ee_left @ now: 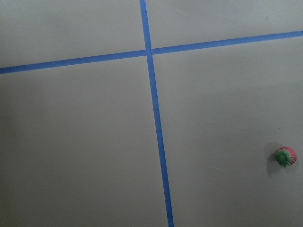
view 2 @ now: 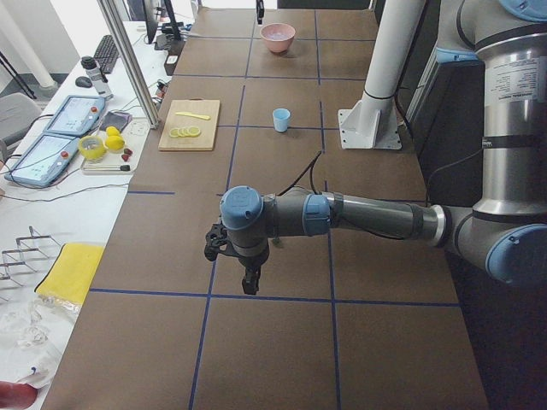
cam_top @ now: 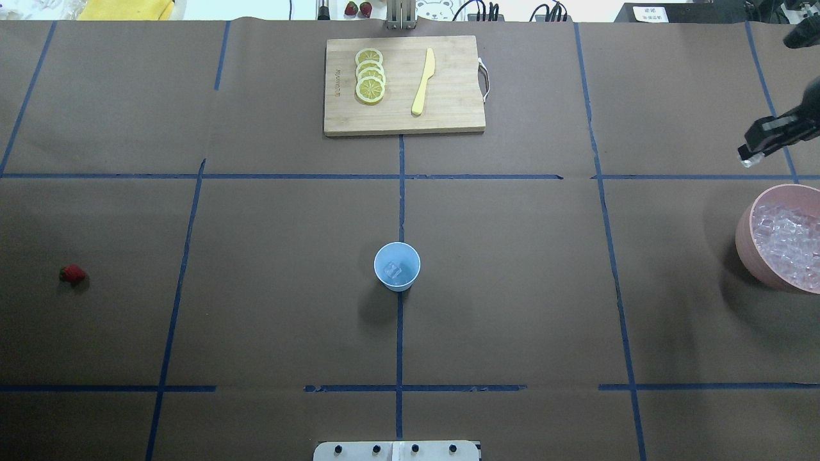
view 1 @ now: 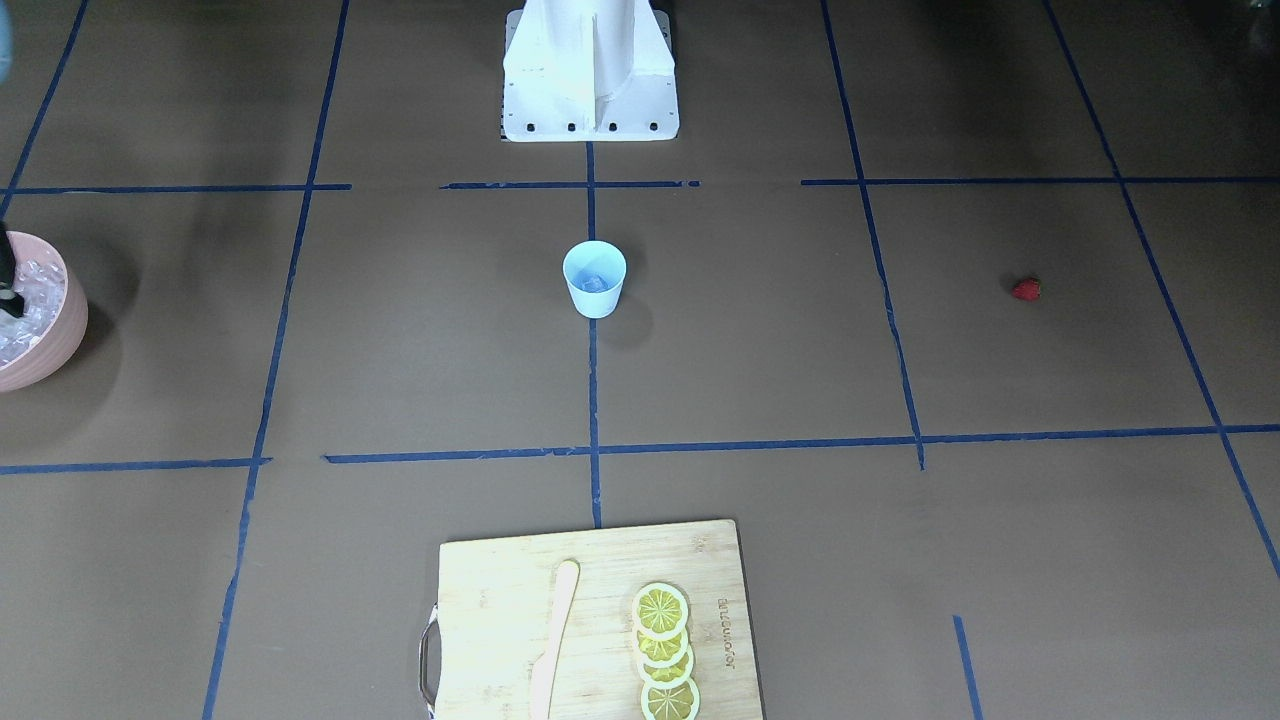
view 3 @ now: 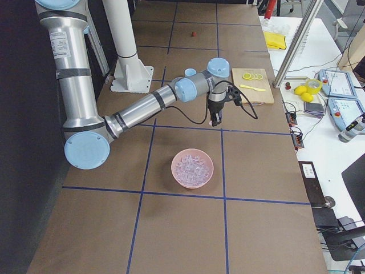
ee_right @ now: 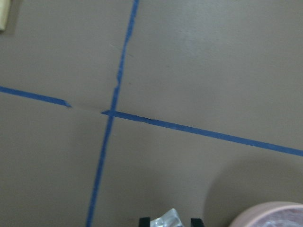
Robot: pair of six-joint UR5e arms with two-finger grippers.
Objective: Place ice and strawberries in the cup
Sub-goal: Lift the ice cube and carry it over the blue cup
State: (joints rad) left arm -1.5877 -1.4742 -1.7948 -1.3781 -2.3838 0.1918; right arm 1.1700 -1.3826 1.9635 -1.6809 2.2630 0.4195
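The clear ice cube is in my right gripper. It will let go of it beside the other ice cube in the light blue cup (view 1: 593,282).
The light blue cup (cam_top: 397,266) stands upright at the table's middle, with one ice cube (cam_top: 395,273) in it; it also shows in the front view (view 1: 594,280). The strawberry (cam_top: 72,274) lies alone far to the left, and shows at the left wrist view's lower right (ee_left: 286,156). My right gripper (cam_top: 748,159) is shut on a clear ice cube (ee_right: 166,219), raised just beyond the pink bowl (cam_top: 744,238) of ice (cam_top: 788,243). My left gripper (view 2: 249,278) hangs above bare table and shows only in the exterior left view, so I cannot tell its state.
A wooden cutting board (cam_top: 448,115) with lemon slices (cam_top: 370,77) and a yellow knife (cam_top: 423,82) lies at the far middle. The robot's white base plate (cam_top: 397,450) is at the near edge. Blue tape lines cross the brown table cover.
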